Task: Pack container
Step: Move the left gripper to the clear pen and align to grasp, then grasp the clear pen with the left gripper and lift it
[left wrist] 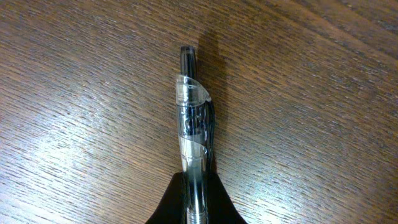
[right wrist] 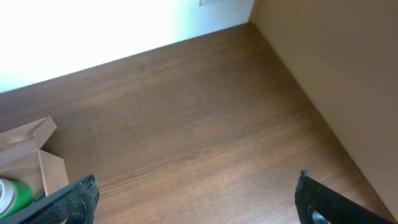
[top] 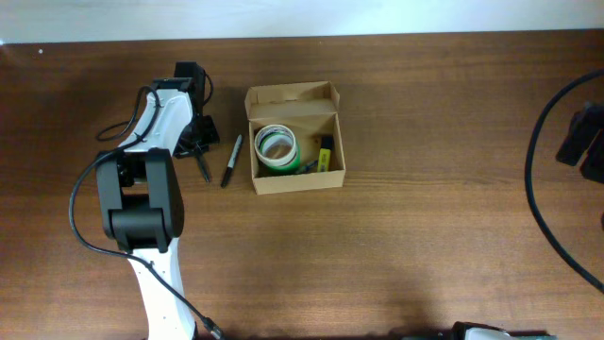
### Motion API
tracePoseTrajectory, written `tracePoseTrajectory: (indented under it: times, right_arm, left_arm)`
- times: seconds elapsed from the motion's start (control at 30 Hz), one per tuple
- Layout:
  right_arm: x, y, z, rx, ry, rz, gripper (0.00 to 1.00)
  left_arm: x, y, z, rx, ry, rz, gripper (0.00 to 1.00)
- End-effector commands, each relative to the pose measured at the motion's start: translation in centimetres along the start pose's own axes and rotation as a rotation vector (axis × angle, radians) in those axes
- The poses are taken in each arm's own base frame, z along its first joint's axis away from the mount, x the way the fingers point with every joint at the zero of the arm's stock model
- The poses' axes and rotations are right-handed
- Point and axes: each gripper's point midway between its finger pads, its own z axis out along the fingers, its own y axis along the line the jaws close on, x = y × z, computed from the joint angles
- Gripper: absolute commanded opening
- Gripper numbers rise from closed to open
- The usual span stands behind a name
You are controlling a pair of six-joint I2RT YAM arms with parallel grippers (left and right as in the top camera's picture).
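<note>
Next, I set the clear pen inside the container [top: 316,168] with my left gripper, along its front side by the yellow item.
The container [top: 294,179] is a small tan cardboard box at the table's middle, its flap lid [top: 293,96] open toward the back. Inside lie a green and white tape roll [top: 276,146] and a yellow item [top: 325,157]. My left gripper [left wrist: 194,190] is shut on a clear pen [left wrist: 191,118], which points forward just over the wood. In the overhead view that gripper [top: 200,156] is left of the box. My right gripper [right wrist: 196,186] is open and empty over bare table far to the right, with a corner of the container [right wrist: 31,155] at its left.
A black marker [top: 231,161] lies on the table between the left gripper and the box. Black cables [top: 538,179] loop along the right edge. A brown wall [right wrist: 323,68] rises on the right in the right wrist view.
</note>
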Motion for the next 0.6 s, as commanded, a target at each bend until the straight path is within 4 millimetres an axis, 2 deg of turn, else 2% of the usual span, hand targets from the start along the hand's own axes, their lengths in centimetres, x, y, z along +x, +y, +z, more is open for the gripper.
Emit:
tracePoseTrajectory:
  times: [0.0, 0.13, 0.23, 0.4, 0.43, 0.47, 0.57]
  right_arm:
    - [0.1, -0.6, -0.3, 0.024, -0.005, -0.001, 0.99]
    - [0.1, -0.6, -0.3, 0.024, -0.005, -0.001, 0.99]
    - [0.1, -0.6, -0.3, 0.024, -0.005, 0.0, 0.99]
    - [0.1, -0.6, -0.3, 0.024, -0.005, -0.001, 0.99]
    - [0.1, -0.6, -0.3, 0.024, -0.005, -0.001, 0.99]
    - [0.1, -0.6, -0.3, 0.024, -0.005, 0.0, 0.99]
    - [0.1, -0.6, -0.3, 0.024, -0.005, -0.001, 0.99]
  left_arm:
    - [1.0, 0.3, 2.7, -0.021, 0.052, 0.031, 0.02]
    - [0.2, 0.2, 1.8, -0.012, 0.028, 0.074, 0.02]
    - [-1.2, 0.0, -0.2, 0.005, -0.019, 0.092, 0.02]
    - [-4.3, -0.2, -6.4, 0.054, -0.171, 0.122, 0.02]
    - [-4.8, -0.2, -7.9, 0.063, -0.205, 0.128, 0.02]
    - [-5.6, -0.1, -10.4, 0.078, -0.264, 0.151, 0.02]
    - [-6.3, -0.1, -14.0, 0.094, -0.349, 0.208, 0.02]
